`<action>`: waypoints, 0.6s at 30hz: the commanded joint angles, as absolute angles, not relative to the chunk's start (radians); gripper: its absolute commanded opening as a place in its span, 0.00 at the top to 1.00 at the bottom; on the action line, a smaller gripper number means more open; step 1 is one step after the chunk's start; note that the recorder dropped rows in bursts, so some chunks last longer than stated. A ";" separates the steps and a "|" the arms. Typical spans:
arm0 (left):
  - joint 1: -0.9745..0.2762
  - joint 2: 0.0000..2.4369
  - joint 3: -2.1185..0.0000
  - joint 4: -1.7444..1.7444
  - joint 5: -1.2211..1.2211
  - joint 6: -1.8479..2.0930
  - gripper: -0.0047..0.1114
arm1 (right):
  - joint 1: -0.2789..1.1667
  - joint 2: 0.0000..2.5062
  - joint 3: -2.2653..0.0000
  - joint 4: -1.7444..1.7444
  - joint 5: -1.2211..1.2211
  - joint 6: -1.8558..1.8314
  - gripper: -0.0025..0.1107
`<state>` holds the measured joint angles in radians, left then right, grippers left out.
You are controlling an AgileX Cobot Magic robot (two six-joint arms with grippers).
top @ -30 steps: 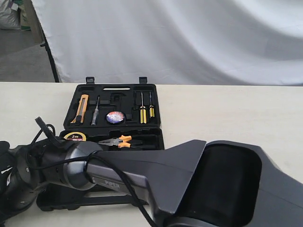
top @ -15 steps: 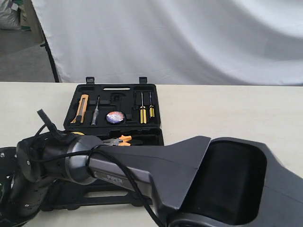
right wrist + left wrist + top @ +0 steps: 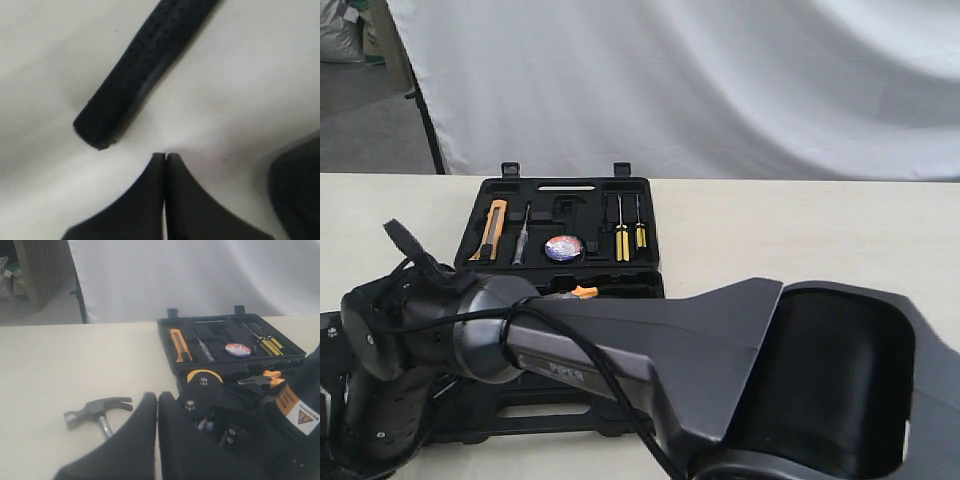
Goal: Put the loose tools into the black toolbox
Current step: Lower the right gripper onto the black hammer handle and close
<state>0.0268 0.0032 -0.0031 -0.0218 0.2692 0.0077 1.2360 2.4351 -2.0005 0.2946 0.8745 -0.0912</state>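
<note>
The hammer's slanting black handle is still beyond my shut right gripper, so next I open the gripper, turn it in line with the handle and grab the handle's middle (image 3: 159, 49).
The black toolbox (image 3: 652, 215) lies open on the table, and the bluish tape roll (image 3: 563, 247) sits in its far half. The hammer's steel head (image 3: 97, 409) rests on the table left of the box (image 3: 166, 340). In the right wrist view its black handle (image 3: 140, 70) lies just beyond my right gripper (image 3: 165, 156), which is shut and holds nothing. My left gripper (image 3: 157, 401) is shut and empty, near the hammer head. The right arm (image 3: 620, 350) reaches across to the left and hides the box's near half. The wrench is out of view.
The box's far half holds an orange utility knife (image 3: 492, 230), a tester (image 3: 521, 235) and yellow screwdrivers (image 3: 627, 238). A yellow tape measure (image 3: 204, 375) and orange-handled pliers (image 3: 262, 378) lie in the near half. A white backdrop hangs behind the table.
The right arm's wrist has shifted up and left in the exterior view. It now covers the tape measure and most of the pliers.
</note>
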 commanded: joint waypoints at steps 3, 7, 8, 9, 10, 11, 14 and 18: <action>0.030 0.000 0.000 -0.034 0.269 0.000 0.95 | 1.279 2.405 -1.999 -0.031 0.730 0.150 0.64; 0.030 0.000 0.000 -0.034 0.269 0.000 0.95 | 1.303 2.406 -1.999 -0.026 0.641 0.150 0.42; 0.030 0.000 0.000 -0.034 0.269 0.000 0.95 | 1.307 2.406 -1.999 -0.026 0.622 0.150 0.39; 0.030 0.000 0.000 -0.034 0.269 0.000 0.95 | 1.306 2.412 -1.999 -0.024 0.595 0.150 0.37; 0.030 0.000 0.000 -0.034 0.269 0.000 0.95 | 1.306 2.417 -1.999 -0.021 0.579 0.150 0.36; 0.030 0.000 0.000 -0.034 0.269 0.000 0.95 | 1.306 2.425 -1.999 -0.010 0.563 0.150 0.36; 0.030 0.000 0.000 -0.032 0.269 0.000 0.95 | 1.306 2.448 -1.999 0.046 0.514 0.148 0.36; 0.030 0.000 0.000 -0.032 0.269 0.000 0.95 | 1.307 2.473 -1.999 0.109 0.454 0.108 0.36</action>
<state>0.0268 0.0032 -0.0031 -0.0218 0.2692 0.0077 1.3090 2.4585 -1.9982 0.0653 0.5019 0.1387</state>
